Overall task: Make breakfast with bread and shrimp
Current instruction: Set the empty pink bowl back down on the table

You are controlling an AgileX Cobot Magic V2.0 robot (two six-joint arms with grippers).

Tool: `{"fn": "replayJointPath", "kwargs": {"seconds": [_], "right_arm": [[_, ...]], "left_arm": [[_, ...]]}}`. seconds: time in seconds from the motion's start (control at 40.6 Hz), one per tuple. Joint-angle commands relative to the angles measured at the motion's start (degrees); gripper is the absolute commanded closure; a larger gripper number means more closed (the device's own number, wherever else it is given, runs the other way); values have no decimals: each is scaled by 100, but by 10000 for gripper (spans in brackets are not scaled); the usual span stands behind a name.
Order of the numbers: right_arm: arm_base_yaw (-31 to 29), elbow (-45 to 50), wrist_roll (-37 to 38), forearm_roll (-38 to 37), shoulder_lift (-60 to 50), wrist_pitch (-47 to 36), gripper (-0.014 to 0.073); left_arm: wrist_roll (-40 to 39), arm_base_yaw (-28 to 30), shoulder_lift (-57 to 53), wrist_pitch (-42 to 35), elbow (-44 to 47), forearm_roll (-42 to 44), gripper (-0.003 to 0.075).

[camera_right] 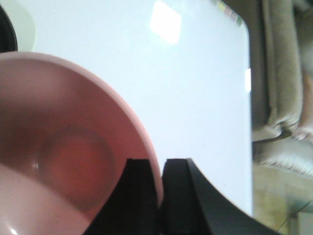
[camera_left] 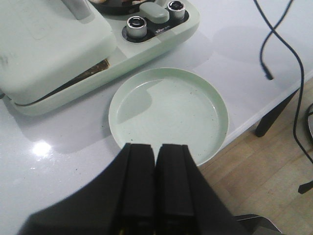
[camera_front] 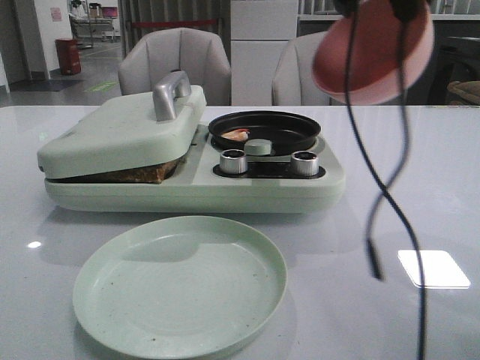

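The robot's right gripper will set the pink bowl down next to the breakfast maker, on the table [camera_front: 448, 223] just behind the bright light patch.
The shrimp [camera_front: 235, 135], small and pinkish-orange, lies in the black round pan [camera_front: 264, 130] of the pale green breakfast maker [camera_front: 195, 187]. The bread [camera_front: 124, 175] shows only as a dark brown edge under the maker's lowered lid [camera_front: 124, 131]. My right gripper [camera_right: 160, 162] is shut on the rim of an empty pink bowl [camera_right: 63, 152], held tilted in the air above the table's right side [camera_front: 373, 54]. My left gripper [camera_left: 155, 147] is shut and holds nothing, hovering over the near rim of an empty pale green plate [camera_left: 168, 110].
The green plate [camera_front: 180, 285] lies in front of the maker. Two silver knobs [camera_front: 234, 160] [camera_front: 305, 162] face the front. A black cable [camera_front: 382, 195] hangs down on the right. Two grey chairs [camera_front: 174, 64] stand behind the table. The table edge [camera_left: 254, 122] is close to the plate.
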Motion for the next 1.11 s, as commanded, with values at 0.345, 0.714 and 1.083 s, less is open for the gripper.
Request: {"fn": "replayJointPath", "kwargs": {"seconds": [0.345,0.714,1.083], "right_arm": [[-2784,2990,-918,2865,-1504,-2552,576],[-3658,3529,-3224,6061,-772,-3510,576],[-3658,3518,-3269,6059,-670,-3815,252]], "left_arm": [[-58,-35,-1,-403,-161,-94,619],[-58,-35,-1,-403,-161,-94,619],[-58,-35,-1,-403,-161,-94,619]]}}
